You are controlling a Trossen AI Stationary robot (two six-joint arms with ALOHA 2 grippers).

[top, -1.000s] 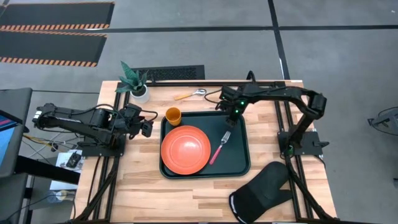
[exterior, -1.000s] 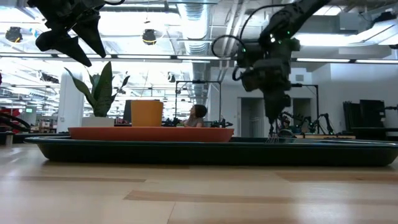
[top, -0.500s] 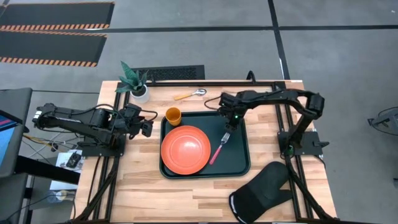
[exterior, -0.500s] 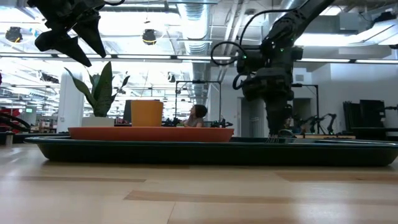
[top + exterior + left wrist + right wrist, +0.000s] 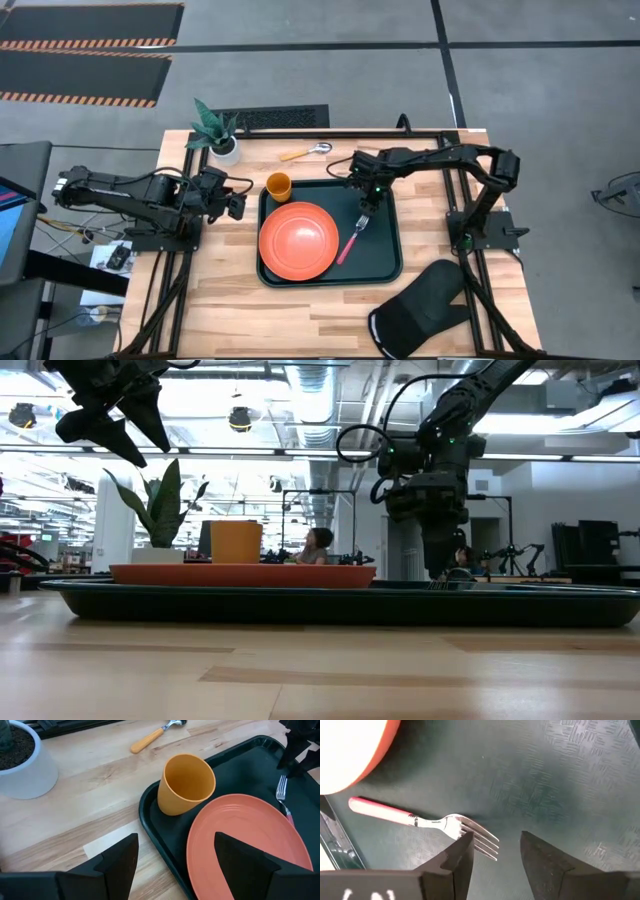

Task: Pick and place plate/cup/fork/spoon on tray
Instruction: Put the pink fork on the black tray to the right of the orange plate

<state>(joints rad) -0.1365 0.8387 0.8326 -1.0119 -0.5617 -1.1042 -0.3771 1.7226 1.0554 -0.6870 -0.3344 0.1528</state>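
The fork slants, handle near the plate's rim; my right gripper will pinch the fork's teeth [image 5: 363, 220] and straighten it.
The dark tray [image 5: 385, 262] lies mid-table. On it the orange-red plate [image 5: 298, 240] lies flat at the left. The small orange cup [image 5: 279, 185] stands upright in the far left corner. The pink-handled fork [image 5: 352, 238] lies flat at the right. The orange-handled spoon [image 5: 306, 152] lies on the wood beyond the tray. My right gripper [image 5: 366, 200] is open and empty, pointing down just above the fork's tines [image 5: 480, 837]. My left gripper [image 5: 238, 205] is open and empty, raised left of the tray.
A potted plant [image 5: 218, 135] stands at the far left corner. A black oven mitt [image 5: 425, 305] lies at the near right. Bare wood shows along the near edge. A person [image 5: 320, 545] is far off in the room behind.
My right gripper has shifted a little toward the table's left and near edges, over the fork's tines. The fork, plate and cup have stayed in place on the tray.
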